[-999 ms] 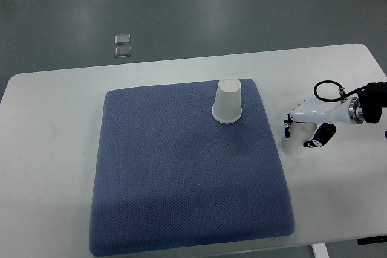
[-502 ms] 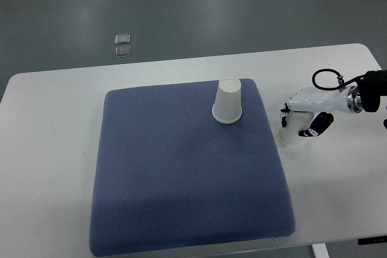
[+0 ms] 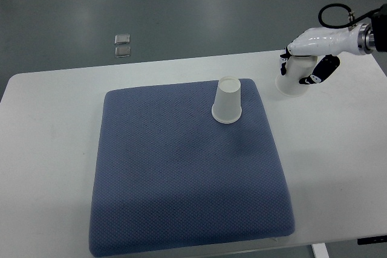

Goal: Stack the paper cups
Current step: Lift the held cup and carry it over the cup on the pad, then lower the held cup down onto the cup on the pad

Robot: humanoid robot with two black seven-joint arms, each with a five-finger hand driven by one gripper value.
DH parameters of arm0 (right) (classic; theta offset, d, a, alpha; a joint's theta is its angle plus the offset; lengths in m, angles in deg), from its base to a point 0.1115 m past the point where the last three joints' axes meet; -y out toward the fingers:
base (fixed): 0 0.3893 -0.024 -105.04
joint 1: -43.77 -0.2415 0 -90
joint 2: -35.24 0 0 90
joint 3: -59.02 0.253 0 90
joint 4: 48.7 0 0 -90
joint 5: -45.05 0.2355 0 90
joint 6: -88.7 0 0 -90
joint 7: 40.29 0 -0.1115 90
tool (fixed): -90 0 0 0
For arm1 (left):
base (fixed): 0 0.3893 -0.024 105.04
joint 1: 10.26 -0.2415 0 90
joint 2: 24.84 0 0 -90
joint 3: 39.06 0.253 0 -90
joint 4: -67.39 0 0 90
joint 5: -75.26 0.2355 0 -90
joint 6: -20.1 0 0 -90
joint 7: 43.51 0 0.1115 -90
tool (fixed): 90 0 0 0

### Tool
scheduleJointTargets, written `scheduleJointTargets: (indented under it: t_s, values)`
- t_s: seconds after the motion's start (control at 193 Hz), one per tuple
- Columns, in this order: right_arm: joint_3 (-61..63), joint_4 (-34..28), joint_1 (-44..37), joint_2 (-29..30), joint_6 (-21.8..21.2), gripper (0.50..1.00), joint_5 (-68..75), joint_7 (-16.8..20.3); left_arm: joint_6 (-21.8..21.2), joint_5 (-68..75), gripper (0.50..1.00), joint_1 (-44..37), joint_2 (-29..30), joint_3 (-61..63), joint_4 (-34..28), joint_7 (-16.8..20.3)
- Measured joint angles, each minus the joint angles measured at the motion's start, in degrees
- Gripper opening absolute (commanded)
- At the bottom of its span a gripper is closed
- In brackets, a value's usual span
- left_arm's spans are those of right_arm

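Note:
I need to let go of the white paper cup in my right gripper over the upside-down paper cup on the blue cushion [image 3: 227,101].
A white paper cup [image 3: 227,101] stands upside down on the far right part of the blue cushion [image 3: 181,173]. My right hand [image 3: 301,64] comes in from the right edge and is shut on a second white paper cup [image 3: 291,83], also mouth down. That cup hangs in the air above the table's far right area, to the right of and beyond the cushion cup. The hand's white shell covers the held cup's top. My left arm is out of the picture.
The white table [image 3: 338,167] carries the cushion; its far edge and right edge lie close to the raised hand. Two small metal floor plates [image 3: 123,45] sit on the grey floor beyond the table.
The right hand has lifted the second cup off the table beside the cushion and carried it up and away toward the far right.

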Motion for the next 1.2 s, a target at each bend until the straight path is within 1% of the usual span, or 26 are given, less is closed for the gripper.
scheduleJointTargets:
  t_s: [0.207,0.398,0.574,0.823,1.2]
  values:
    - [0.1,-0.1,-6.9,2.4,-3.5,0.67,3.0,0.0,0.0,0.0,1.0,0.0,0.0,0.0,0.0,0.0]
    - [0.1,-0.2,-9.1,6.4,-5.8,0.67,3.3,0.0,0.0,0.0,1.0,0.0,0.0,0.0,0.0,0.0]
    - [0.0,-0.2,-10.2,10.1,-6.6,0.672,3.4,0.1,0.0,0.0,1.0,0.0,0.0,0.0,0.0,0.0]
    - [-0.1,-0.3,-11.0,13.1,-8.5,0.672,3.5,0.2,0.0,0.0,1.0,0.0,0.0,0.0,0.0,0.0]
    - [-0.2,0.7,-9.4,15.2,-8.1,0.672,3.5,0.4,0.0,0.0,1.0,0.0,0.0,0.0,0.0,0.0]
